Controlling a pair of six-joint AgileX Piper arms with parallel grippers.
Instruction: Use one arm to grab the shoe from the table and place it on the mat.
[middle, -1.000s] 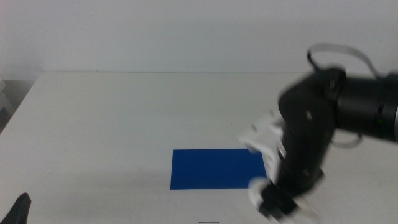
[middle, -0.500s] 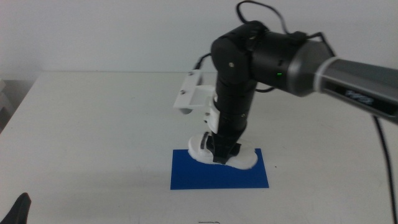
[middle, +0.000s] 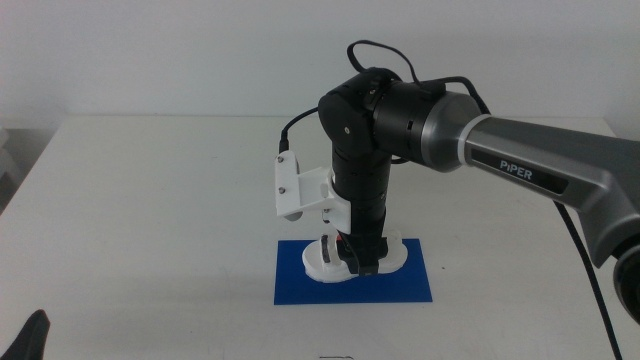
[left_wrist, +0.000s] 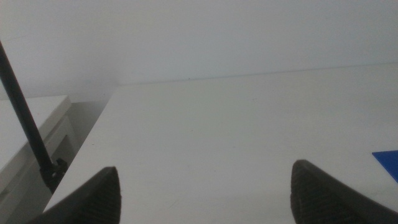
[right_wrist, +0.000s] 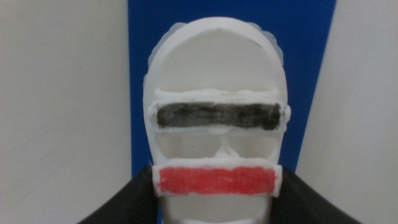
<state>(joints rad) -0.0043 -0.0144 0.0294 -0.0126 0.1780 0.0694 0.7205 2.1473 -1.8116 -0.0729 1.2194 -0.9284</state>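
Observation:
My right gripper is going to put the white shoe down lengthwise on the middle of the blue mat (middle: 350, 268) (right_wrist: 216, 202).
The white shoe (middle: 318, 264) with dark and red straps is held just above the blue mat (middle: 300, 286) in the middle view. The right arm reaches in from the right, and its gripper (middle: 358, 262) points straight down onto the shoe. In the right wrist view the two dark jaws stand against both sides of the shoe (right_wrist: 214, 74) at its red strap, with the mat (right_wrist: 301, 37) under it. The gripper (right_wrist: 214, 190) is shut on the shoe. The left gripper (middle: 30, 338) waits at the bottom left edge, open and empty (left_wrist: 205, 186).
The white table (middle: 150, 200) spreads around the mat. The arm's white bracket (middle: 295, 188) sticks out to the left above the shoe. A corner of the mat (left_wrist: 388, 160) shows in the left wrist view, and a black cable (left_wrist: 25, 124) hangs beside the table edge.
The right arm swung from the front right of the mat to above it, carrying the shoe. The shoe came down and is now just above the mat, still held. The left gripper has not moved.

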